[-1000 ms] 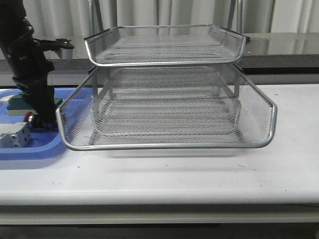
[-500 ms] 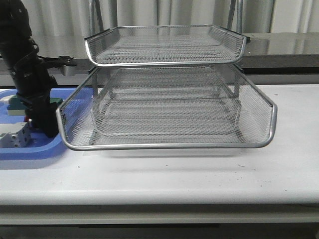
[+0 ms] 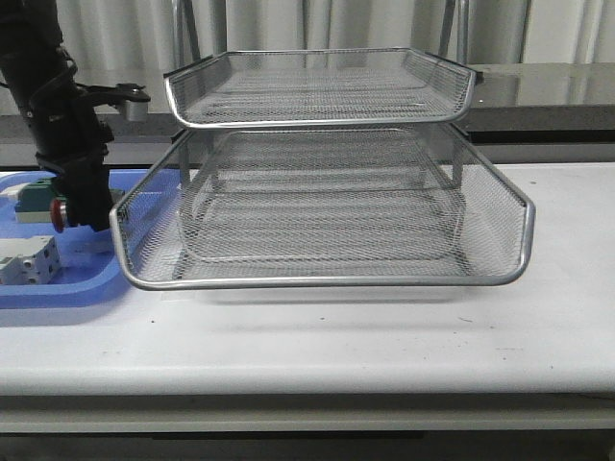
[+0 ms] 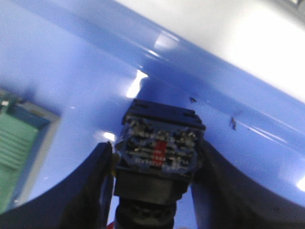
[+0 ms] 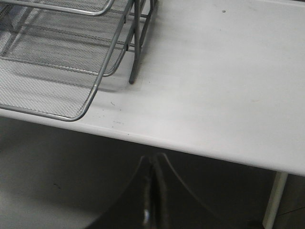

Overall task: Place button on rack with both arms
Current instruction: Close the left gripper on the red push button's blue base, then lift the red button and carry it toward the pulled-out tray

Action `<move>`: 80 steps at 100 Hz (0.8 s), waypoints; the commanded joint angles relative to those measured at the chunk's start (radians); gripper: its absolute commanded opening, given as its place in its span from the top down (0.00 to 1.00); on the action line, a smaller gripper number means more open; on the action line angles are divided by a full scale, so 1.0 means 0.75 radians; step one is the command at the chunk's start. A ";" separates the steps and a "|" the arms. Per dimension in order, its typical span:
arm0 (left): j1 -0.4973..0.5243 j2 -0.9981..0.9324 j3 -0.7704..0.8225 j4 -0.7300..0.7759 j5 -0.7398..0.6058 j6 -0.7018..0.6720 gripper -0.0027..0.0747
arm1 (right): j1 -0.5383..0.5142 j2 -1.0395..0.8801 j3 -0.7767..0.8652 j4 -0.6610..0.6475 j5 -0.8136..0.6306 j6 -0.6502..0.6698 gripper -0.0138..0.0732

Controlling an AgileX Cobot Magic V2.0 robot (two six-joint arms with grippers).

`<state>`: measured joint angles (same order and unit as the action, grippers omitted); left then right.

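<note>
My left gripper needs to release the button on the middle of the silver rack's lower mesh level (image 3: 306, 205).
My left gripper (image 3: 83, 213) hangs over the blue tray, just left of the rack's lower tier, and is shut on the button (image 3: 60, 213). The button's red head points left. In the left wrist view its blue rear block (image 4: 159, 148) sits squeezed between the two black fingers (image 4: 97, 181), clear of the tray floor. The silver wire-mesh rack (image 3: 317, 281) stands mid-table, and none of the tiers I can see holds anything. My right gripper (image 5: 153, 164) is shut with nothing in it, above and in front of the table's front edge near the rack's corner (image 5: 93, 88).
The blue plastic tray (image 3: 58, 288) lies at the left of the table with a green-topped block (image 3: 34, 199) and a white-grey terminal block (image 3: 24, 261) in it. White tabletop (image 5: 214, 86) spreads right of the rack. A grey ledge runs behind.
My left gripper has closed on the button, low over the blue tray. The rack has not moved.
</note>
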<state>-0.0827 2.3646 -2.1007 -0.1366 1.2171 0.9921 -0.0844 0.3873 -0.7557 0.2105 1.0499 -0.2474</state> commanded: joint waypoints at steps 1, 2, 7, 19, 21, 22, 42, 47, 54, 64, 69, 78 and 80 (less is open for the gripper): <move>-0.006 -0.108 -0.078 -0.022 0.082 -0.059 0.99 | 0.006 0.015 -0.039 0.023 -0.089 -0.004 0.91; -0.006 -0.111 -0.078 -0.022 0.082 -0.066 0.99 | 0.006 0.015 -0.039 0.023 -0.089 -0.004 0.91; -0.006 -0.127 -0.087 -0.016 0.082 -0.069 0.99 | 0.006 0.015 -0.039 0.023 -0.089 -0.004 0.91; -0.006 -0.186 -0.087 0.014 0.082 -0.100 0.99 | 0.006 0.015 -0.039 0.023 -0.089 -0.004 0.91; -0.006 -0.204 -0.087 0.020 0.082 -0.116 0.99 | 0.006 0.015 -0.039 0.023 -0.089 -0.004 0.91; -0.006 -0.209 -0.087 0.020 0.082 -0.116 0.99 | 0.006 0.015 -0.039 0.023 -0.089 -0.004 0.91; -0.006 -0.344 -0.087 0.048 0.082 -0.225 0.99 | 0.006 0.015 -0.039 0.023 -0.089 -0.004 0.91; -0.006 -0.373 -0.087 0.069 0.082 -0.267 0.99 | 0.006 0.015 -0.039 0.023 -0.089 -0.004 0.91; -0.006 -0.423 -0.087 0.100 0.082 -0.333 0.99 | 0.006 0.015 -0.039 0.023 -0.089 -0.004 0.91; -0.009 -0.510 -0.048 0.100 0.082 -0.354 0.99 | 0.006 0.015 -0.039 0.023 -0.089 -0.004 0.91; -0.012 -0.559 0.002 0.100 0.082 -0.354 0.99 | 0.006 0.015 -0.039 0.023 -0.089 -0.004 0.91; -0.023 -0.658 0.113 0.100 0.082 -0.356 0.99 | 0.006 0.015 -0.039 0.023 -0.089 -0.004 0.91; -0.027 -0.682 0.142 0.100 0.082 -0.356 0.99 | 0.006 0.015 -0.039 0.023 -0.089 -0.004 0.91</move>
<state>-0.0873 1.9850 -2.0430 -0.0534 1.2469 0.7403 -0.0844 0.3873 -0.7557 0.2105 1.0499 -0.2474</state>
